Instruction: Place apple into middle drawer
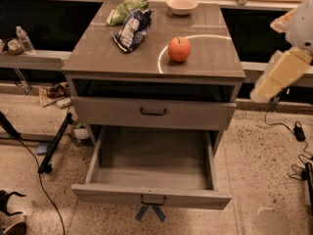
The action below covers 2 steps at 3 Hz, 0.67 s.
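Note:
Next, my gripper goes to the red-orange apple on the grey cabinet top and closes around the apple's middle [179,50].
The red-orange apple [179,49] stands upright on the grey cabinet top [205,58], right of centre, inside a bright ring of light. The middle drawer [151,155] is pulled wide open below; its inner floor is bare and its dark handle faces front. The gripper is open. Its cream fingers show at the right edge, level with the cabinet top and apart from the apple.
A blue-and-white chip bag [131,29], a green bag [126,9] and a cream bowl [182,5] lie further back on the top. A shut drawer front [154,112] sits above the open drawer. A black stand leg [55,145] and cables [298,131] lie on the floor.

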Available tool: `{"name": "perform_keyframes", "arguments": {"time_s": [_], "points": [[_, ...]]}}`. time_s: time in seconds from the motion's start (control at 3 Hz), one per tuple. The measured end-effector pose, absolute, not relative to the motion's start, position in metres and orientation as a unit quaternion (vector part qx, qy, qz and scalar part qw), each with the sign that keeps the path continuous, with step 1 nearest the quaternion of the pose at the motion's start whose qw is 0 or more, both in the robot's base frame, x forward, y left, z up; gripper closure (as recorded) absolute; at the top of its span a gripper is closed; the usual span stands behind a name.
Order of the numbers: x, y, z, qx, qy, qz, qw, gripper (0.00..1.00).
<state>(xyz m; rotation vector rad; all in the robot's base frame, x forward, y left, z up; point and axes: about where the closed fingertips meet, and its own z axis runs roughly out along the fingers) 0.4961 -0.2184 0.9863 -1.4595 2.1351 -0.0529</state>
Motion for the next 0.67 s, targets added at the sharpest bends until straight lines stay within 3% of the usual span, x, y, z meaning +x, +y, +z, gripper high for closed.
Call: {"name": "perform_keyframes", "arguments": {"time_s": [0.67], "points": [[0.562, -0.213, 0.956, -0.451, 0.788, 0.055, 0.415, 0.00]]}}
